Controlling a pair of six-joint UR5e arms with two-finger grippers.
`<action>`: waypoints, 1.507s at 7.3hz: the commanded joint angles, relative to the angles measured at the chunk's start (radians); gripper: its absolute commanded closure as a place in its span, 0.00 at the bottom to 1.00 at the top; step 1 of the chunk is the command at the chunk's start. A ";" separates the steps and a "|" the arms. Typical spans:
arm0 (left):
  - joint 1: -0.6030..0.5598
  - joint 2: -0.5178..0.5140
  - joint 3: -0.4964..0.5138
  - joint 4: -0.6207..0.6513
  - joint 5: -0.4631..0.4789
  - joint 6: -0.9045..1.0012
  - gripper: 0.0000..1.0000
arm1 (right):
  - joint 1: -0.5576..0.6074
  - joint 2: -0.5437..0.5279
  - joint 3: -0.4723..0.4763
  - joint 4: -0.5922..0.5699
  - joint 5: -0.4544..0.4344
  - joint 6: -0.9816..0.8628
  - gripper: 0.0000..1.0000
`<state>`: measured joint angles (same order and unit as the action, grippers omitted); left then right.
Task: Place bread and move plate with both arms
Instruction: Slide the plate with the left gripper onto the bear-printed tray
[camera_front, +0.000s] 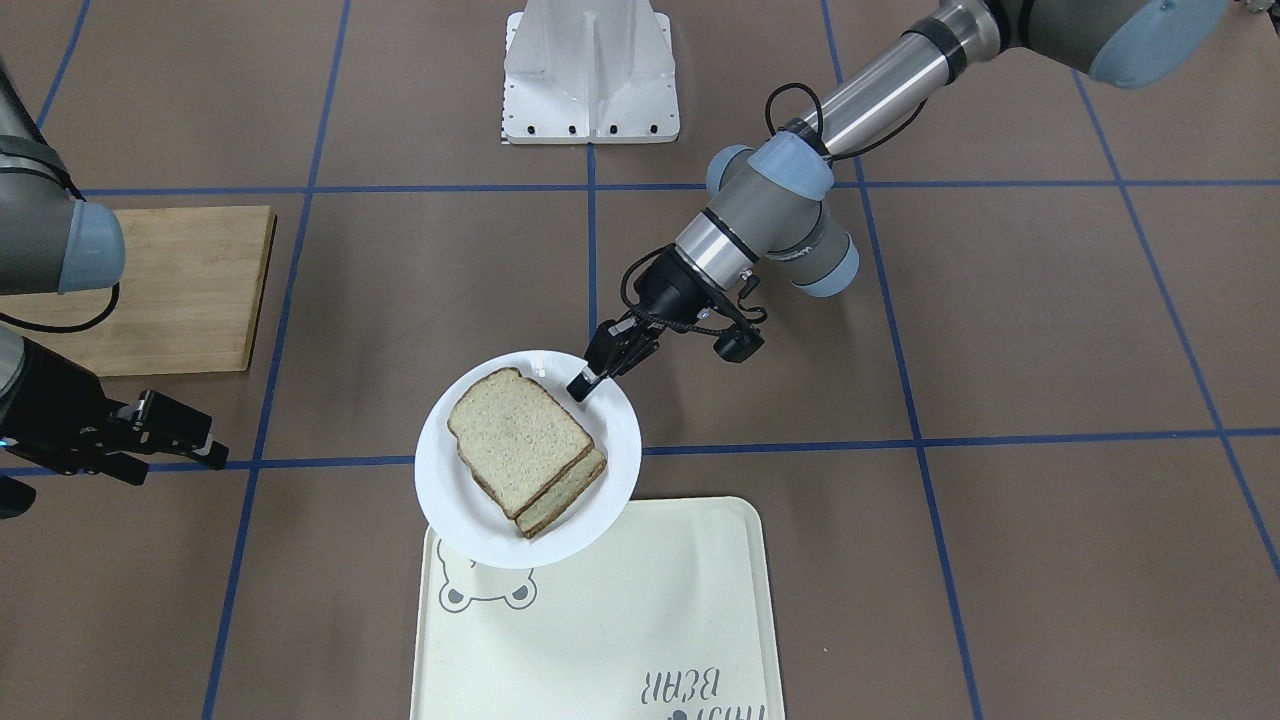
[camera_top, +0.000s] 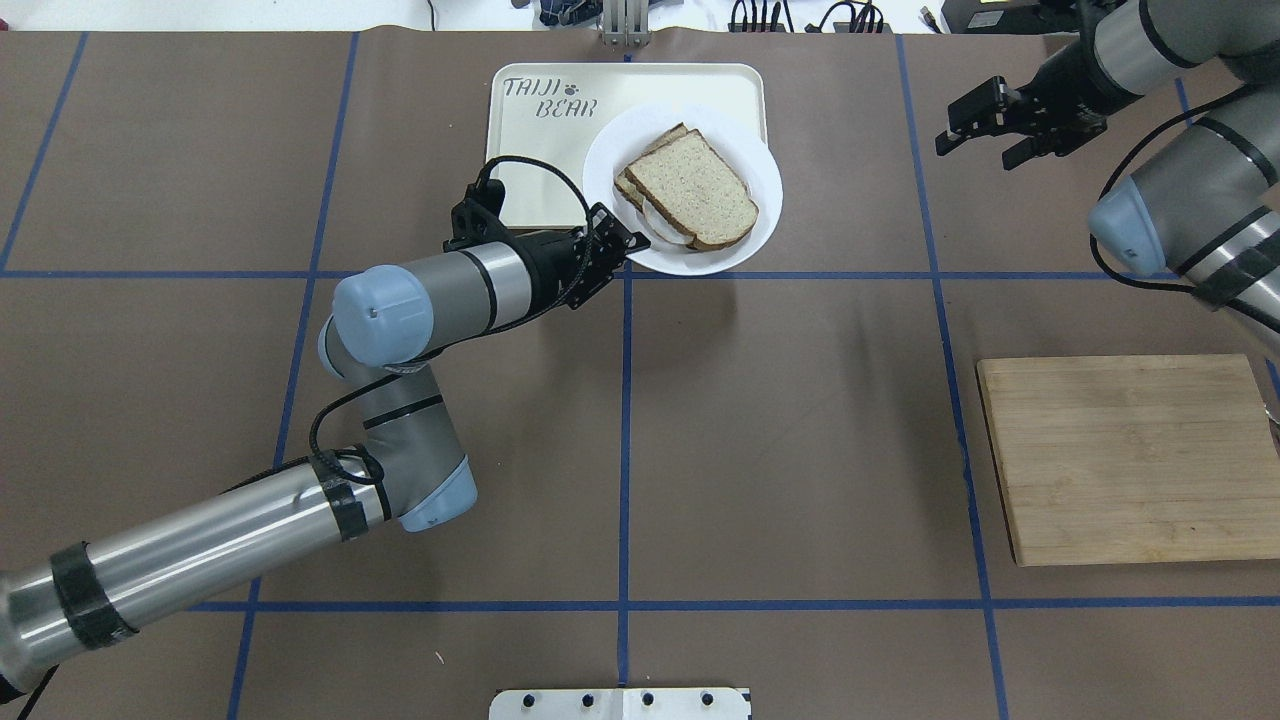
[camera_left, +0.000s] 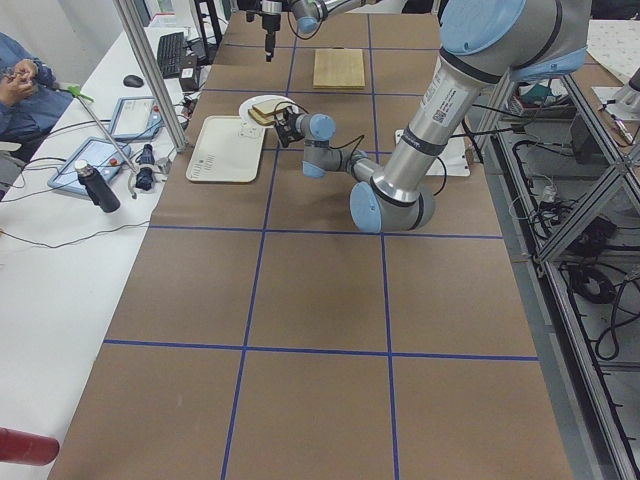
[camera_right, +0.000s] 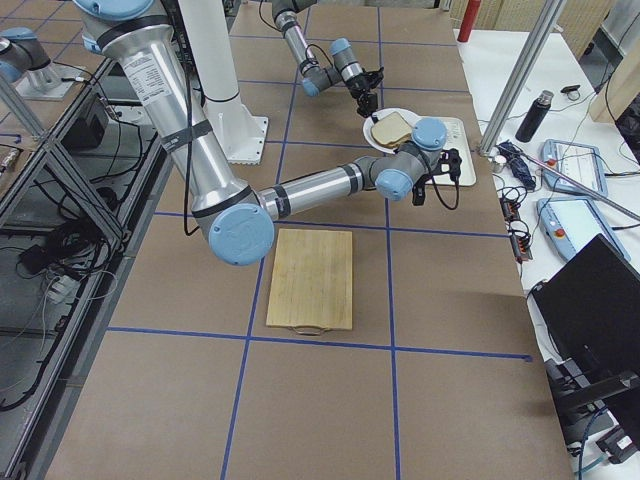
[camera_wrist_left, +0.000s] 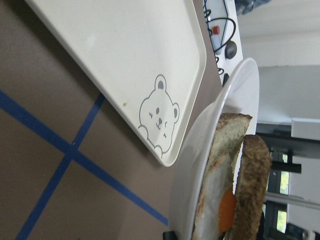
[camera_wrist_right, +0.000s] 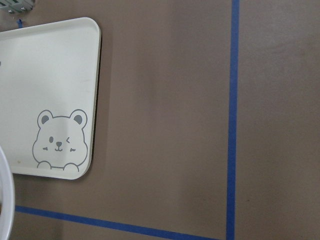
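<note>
My left gripper has the white plate to place. The plate is now over the tray's near corner. I need to set it down with that gripper on the bear tray (camera_front: 607, 623) (camera_wrist_left: 131, 52), just beside the bear drawing.
The white plate (camera_front: 612, 418) carries the plain bread slice (camera_front: 515, 435), which lies on top of a second slice with fried egg (camera_front: 565, 495). My left gripper (camera_front: 590, 382) is shut on the plate's rim on the robot's side and holds the plate over the near corner of the bear tray (camera_front: 640, 620). In the overhead view the plate (camera_top: 765, 170), the bread (camera_top: 690, 185) and the left gripper (camera_top: 612, 245) show the same. The left wrist view shows the plate (camera_wrist_left: 200, 165), bread (camera_wrist_left: 252, 180) and egg edge-on. My right gripper (camera_top: 975, 150) is open and empty, off to the plate's side.
A wooden cutting board (camera_top: 1130, 455) lies on the right arm's side of the table. The white robot base (camera_front: 590, 70) stands at the table's robot edge. The right wrist view shows the tray's bear corner (camera_wrist_right: 45, 85) and a sliver of plate rim (camera_wrist_right: 5, 200).
</note>
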<state>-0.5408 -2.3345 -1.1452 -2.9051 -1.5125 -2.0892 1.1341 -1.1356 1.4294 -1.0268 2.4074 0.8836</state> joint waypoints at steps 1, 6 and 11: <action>-0.010 -0.061 0.153 0.073 0.157 -0.166 1.00 | 0.033 -0.062 0.042 0.004 0.001 0.000 0.00; -0.044 -0.210 0.352 0.122 0.241 -0.426 1.00 | 0.042 -0.138 0.111 0.004 -0.013 0.000 0.00; -0.031 -0.243 0.401 0.122 0.242 -0.425 0.02 | 0.042 -0.151 0.112 0.008 -0.013 0.000 0.00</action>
<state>-0.5765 -2.5760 -0.7443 -2.7827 -1.2708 -2.5153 1.1756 -1.2891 1.5412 -1.0186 2.3942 0.8836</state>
